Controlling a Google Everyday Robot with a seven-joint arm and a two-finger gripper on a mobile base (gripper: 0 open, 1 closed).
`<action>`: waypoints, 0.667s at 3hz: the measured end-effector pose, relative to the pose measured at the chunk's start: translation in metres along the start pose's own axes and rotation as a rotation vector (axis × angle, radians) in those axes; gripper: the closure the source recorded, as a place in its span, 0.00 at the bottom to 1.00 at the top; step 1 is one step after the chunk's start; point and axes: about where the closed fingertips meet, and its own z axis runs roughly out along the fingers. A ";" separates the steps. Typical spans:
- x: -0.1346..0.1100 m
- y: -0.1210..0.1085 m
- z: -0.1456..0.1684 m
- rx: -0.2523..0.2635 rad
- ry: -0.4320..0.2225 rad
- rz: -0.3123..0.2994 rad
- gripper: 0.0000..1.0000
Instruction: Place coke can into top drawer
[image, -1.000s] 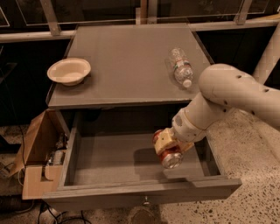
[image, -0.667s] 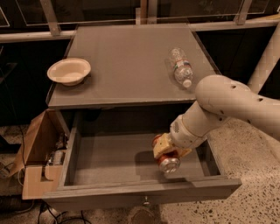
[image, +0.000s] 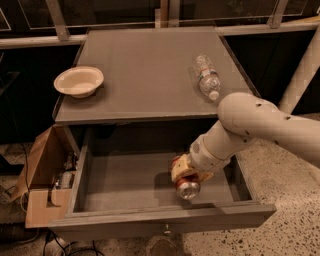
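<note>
Next, I release the coke can on the top drawer's bottom, close behind the drawer's front panel (image: 178, 187), above the drawer's handle.
The top drawer (image: 120, 185) is pulled out wide below the grey cabinet top, its flat bottom showing. My gripper (image: 186, 175) reaches down into the drawer's right half on the white arm. It is shut on the coke can (image: 187, 187), a red can whose silver end faces the camera. The can hangs tilted low over the drawer bottom, near the front panel. I cannot tell whether the can touches the bottom.
A clear plastic water bottle (image: 206, 77) lies on the cabinet top (image: 145, 70) at the right. A white bowl (image: 78, 81) stands at its left edge. A brown cardboard box (image: 44, 175) with clutter sits on the floor left of the drawer.
The arm has swung a little left and lower, carrying the coke can deeper into the drawer toward its bottom. The can is still held.
</note>
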 end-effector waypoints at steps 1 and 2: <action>-0.015 -0.003 0.023 -0.007 -0.019 0.057 1.00; -0.024 -0.009 0.046 -0.004 -0.028 0.112 1.00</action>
